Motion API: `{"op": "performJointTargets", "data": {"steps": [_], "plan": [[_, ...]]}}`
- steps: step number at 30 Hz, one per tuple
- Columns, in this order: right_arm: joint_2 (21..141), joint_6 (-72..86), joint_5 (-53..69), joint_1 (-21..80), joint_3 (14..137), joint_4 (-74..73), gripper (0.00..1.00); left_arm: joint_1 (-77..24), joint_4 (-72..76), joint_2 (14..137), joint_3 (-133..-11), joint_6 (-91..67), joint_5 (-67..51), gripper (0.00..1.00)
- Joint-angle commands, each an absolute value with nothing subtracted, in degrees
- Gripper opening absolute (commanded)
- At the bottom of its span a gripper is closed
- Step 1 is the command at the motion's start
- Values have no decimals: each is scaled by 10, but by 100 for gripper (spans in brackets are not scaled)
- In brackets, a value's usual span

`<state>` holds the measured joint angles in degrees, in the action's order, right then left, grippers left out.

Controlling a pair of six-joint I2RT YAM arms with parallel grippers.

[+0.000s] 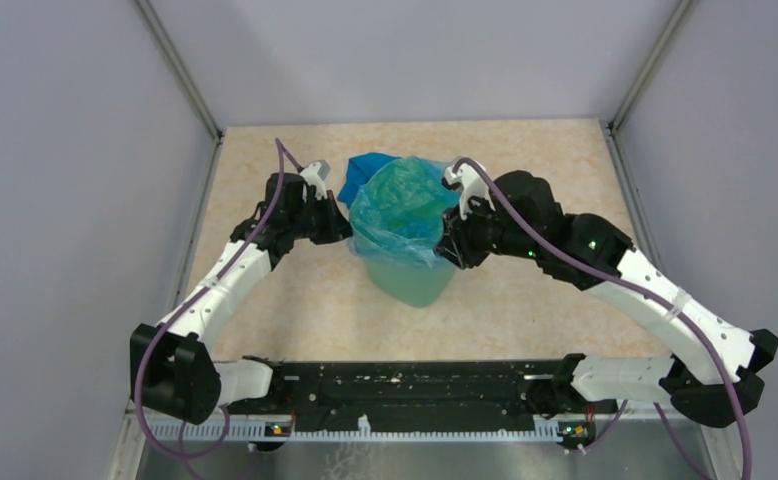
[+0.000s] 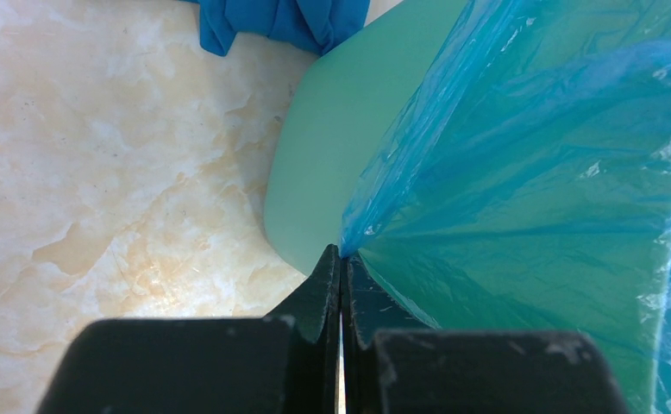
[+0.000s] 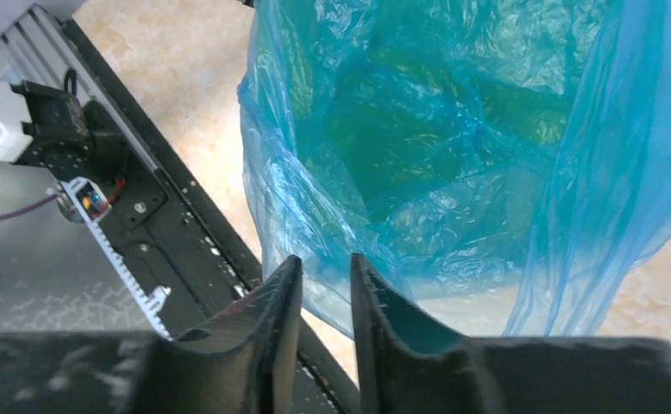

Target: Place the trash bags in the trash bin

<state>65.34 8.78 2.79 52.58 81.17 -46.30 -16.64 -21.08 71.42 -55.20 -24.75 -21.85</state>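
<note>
The trash bag's near edge hangs slack at the right gripper's parted fingers, so next the right gripper pinches that edge (image 3: 325,263) and spreads the bag's opening wider.
The mint-green trash bin (image 1: 412,283) stands mid-table, with a light-blue translucent trash bag (image 1: 405,200) bulging out of its mouth and hanging over its rim. My left gripper (image 1: 342,226) is at the bin's left side. In the left wrist view it (image 2: 342,252) is shut on a gathered edge of the trash bag (image 2: 530,172) beside the bin wall (image 2: 323,155). My right gripper (image 1: 452,242) is at the bin's right side. Its jaws (image 3: 325,257) stand a little apart, and the bag film (image 3: 418,147) lies just beyond the tips.
A folded dark-blue bundle (image 1: 367,168) lies on the table behind the bin, and the left wrist view also catches this bundle (image 2: 280,21). The arms' black base rail (image 3: 168,224) runs along the near edge. Grey walls close in the left, right and back sides.
</note>
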Motion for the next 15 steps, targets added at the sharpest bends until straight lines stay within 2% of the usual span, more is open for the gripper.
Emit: {"op": "performJointTargets", "data": {"steps": [1, 7, 15], "plan": [[658, 79, 13, 522, 869, -463, 34, -166, -199, 713, -576, -238, -226, 0], [688, 59, -18, 522, 915, -473, 57, -166, -199, 715, -578, -239, -227, 0], [722, 46, 87, 472, 888, -458, 71, -166, -199, 718, -581, -237, -229, 0]]}}
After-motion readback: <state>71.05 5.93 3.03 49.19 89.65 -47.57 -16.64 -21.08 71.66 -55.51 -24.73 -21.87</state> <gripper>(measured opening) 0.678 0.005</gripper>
